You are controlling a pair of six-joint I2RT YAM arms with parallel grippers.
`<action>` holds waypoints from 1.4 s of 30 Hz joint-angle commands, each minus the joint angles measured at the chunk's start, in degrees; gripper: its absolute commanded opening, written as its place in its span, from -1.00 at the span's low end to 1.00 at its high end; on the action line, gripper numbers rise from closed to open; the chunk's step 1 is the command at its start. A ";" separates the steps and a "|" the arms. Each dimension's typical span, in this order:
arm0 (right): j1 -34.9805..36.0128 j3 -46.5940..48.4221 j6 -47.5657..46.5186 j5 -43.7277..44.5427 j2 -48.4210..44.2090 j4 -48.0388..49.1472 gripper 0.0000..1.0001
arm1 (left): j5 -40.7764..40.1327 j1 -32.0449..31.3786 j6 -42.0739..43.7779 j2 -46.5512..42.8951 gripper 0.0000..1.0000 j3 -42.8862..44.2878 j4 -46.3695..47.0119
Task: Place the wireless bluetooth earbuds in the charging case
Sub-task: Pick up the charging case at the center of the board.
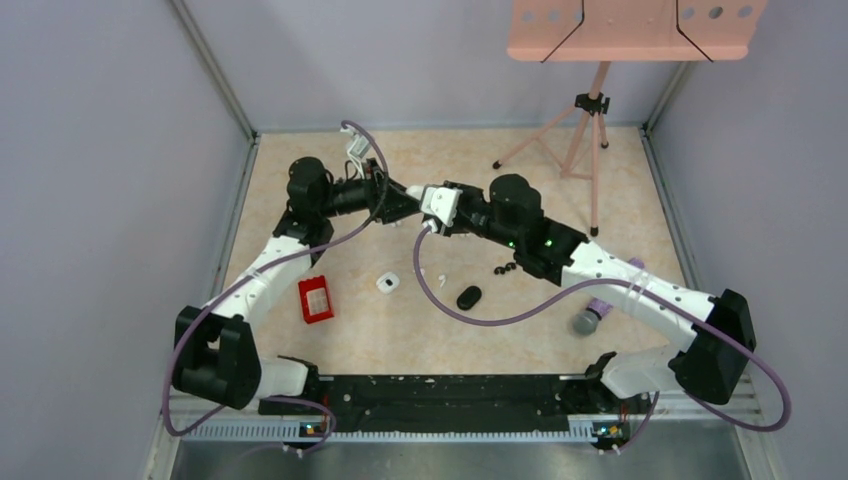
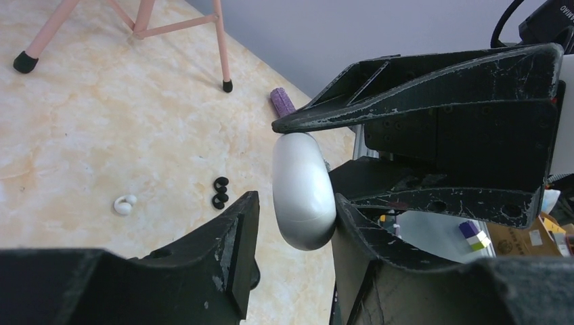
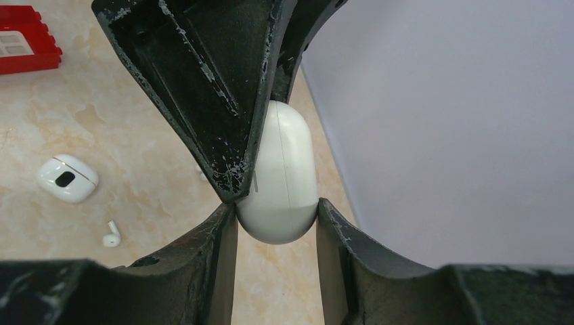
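Note:
The robot's right gripper pinches the charging case across the seam of its lid, so the left gripper should hold the case while the right gripper takes it again by its broad sides [image 3: 300,152].
A white charging case [image 3: 281,176] is pinched between the fingertips of my right gripper [image 3: 276,204] and held above the table at the back middle. My left gripper [image 2: 296,200] is open around the same case [image 2: 303,193]. Its right pad touches the case and its left pad stands a little off it. Several white earbuds [image 3: 110,235] lie on the table, and one also shows in the left wrist view [image 2: 124,204]. A black pair of earbuds [image 2: 221,192] lies near them [image 1: 505,269].
A second white case [image 1: 388,283] and a black case [image 1: 468,297] lie mid-table. A red box [image 1: 316,299] sits to the left. A purple-grey cylinder [image 1: 590,318] lies right. A pink tripod [image 1: 590,110] stands at the back right. Walls close three sides.

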 commanded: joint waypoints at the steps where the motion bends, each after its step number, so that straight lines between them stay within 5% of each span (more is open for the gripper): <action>1: 1.01 -0.27 0.09 0.25 -1.93 3.63 -0.50 | 1.37 -0.16 -0.50 0.48 -0.05 2.99 3.82; 10: 1.08 -0.50 0.22 0.80 -1.74 4.18 -0.50 | 2.00 -0.16 -0.67 1.30 -0.13 3.69 4.16; 15: 1.11 -0.49 0.47 1.41 -1.52 4.35 -0.48 | 3.00 -0.25 -1.00 2.13 -0.52 4.01 4.78; 19: 0.95 1.84 1.14 1.10 -0.92 -2.79 0.27 | 3.86 -0.25 -1.29 2.57 -0.97 3.94 5.67; 24: -5.50 10.37 10.83 -9.42 -0.68 -19.73 0.75 | 7.08 -0.07 4.18 2.13 -1.00 2.77 7.70; 31: -13.16 29.23 18.36 -30.09 7.90 -40.98 0.73 | 12.24 -0.24 26.66 -0.14 -1.00 1.21 3.43; 42: -13.22 27.84 22.84 -37.02 12.28 -34.72 0.63 | 13.67 -1.16 40.01 -2.80 -1.00 0.09 -1.99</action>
